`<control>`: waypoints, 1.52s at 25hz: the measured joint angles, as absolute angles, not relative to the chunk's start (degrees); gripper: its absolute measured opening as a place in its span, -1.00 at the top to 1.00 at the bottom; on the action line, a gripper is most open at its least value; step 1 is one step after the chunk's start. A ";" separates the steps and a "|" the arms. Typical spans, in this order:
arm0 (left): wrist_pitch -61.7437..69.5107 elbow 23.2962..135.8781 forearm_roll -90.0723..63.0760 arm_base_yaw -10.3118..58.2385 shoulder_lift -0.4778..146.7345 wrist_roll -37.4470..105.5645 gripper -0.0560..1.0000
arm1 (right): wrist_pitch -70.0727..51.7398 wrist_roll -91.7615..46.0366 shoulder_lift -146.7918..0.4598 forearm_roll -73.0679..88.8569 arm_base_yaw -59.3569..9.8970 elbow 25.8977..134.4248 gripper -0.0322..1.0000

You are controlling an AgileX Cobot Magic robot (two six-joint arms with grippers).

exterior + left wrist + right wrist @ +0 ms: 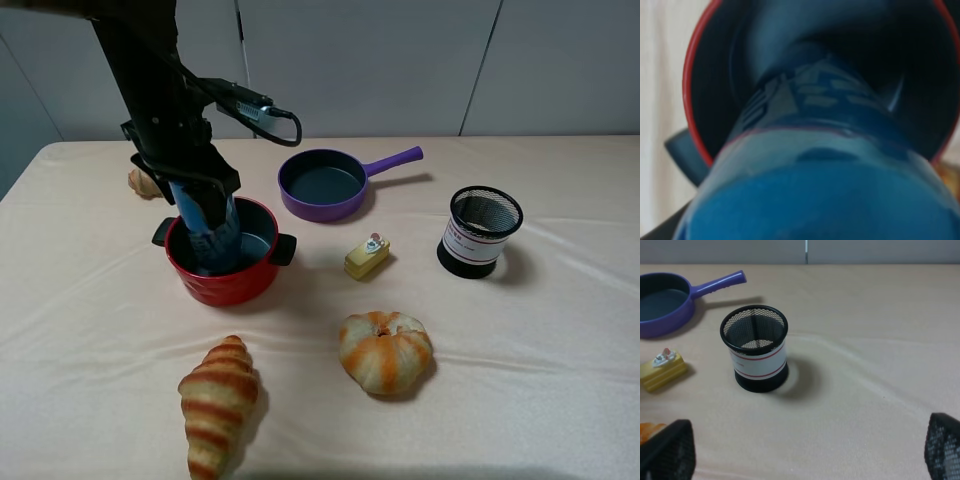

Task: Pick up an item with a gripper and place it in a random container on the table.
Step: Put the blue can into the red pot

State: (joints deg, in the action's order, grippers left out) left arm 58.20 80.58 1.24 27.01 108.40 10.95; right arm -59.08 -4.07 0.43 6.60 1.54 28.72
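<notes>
The robot's left gripper will release the tall blue can on the bottom inside the round red pot (235, 266) (812, 35).
The tall blue can (212, 235) stands tilted with its lower end inside the round red pot (225, 285) on the peach table (520, 350). My left gripper (195, 190) comes down from the upper left and is shut on the can's upper part. In the left wrist view the can (810, 150) fills the picture, with the pot's red rim (690, 100) around it; the fingers are hidden there. My right gripper (807, 460) is open and empty above the cloth, with its fingertips (670, 450) spread wide. It does not show in the exterior view.
A purple long-handled pan (322, 185) sits behind the pot. A black mesh cup (482, 232) stands at the right, also in the right wrist view (755, 347). A small yellow cake toy (367, 257), a round bread (385, 350), a croissant (218, 400) and a bread piece (142, 182) lie around.
</notes>
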 joint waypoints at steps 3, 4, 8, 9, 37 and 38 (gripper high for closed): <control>55.56 80.58 1.07 27.01 109.57 11.33 -0.37 | -59.08 -4.07 0.43 6.60 1.54 28.72 -0.41; 54.88 80.58 0.98 27.01 109.96 11.65 -0.37 | -59.08 -4.07 0.43 6.60 1.54 28.72 -0.41; 53.25 80.58 0.00 27.01 111.35 12.78 -0.37 | -59.08 -4.07 0.43 6.60 1.54 28.72 -0.41; 53.16 80.61 0.00 27.01 111.54 12.90 -0.37 | -59.08 -4.07 0.43 6.60 1.54 28.72 -0.41; 54.73 81.09 -1.31 27.06 111.61 12.85 -0.97 | -59.08 -4.07 0.43 6.66 1.54 28.72 -0.41; 55.11 81.16 -1.37 27.06 111.61 12.85 -0.98 | -59.08 -4.07 0.43 6.66 1.54 28.72 -0.41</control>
State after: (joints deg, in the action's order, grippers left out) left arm 55.11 81.16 -1.37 27.06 111.61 12.85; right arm -59.08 -4.07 0.43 6.66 1.54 28.72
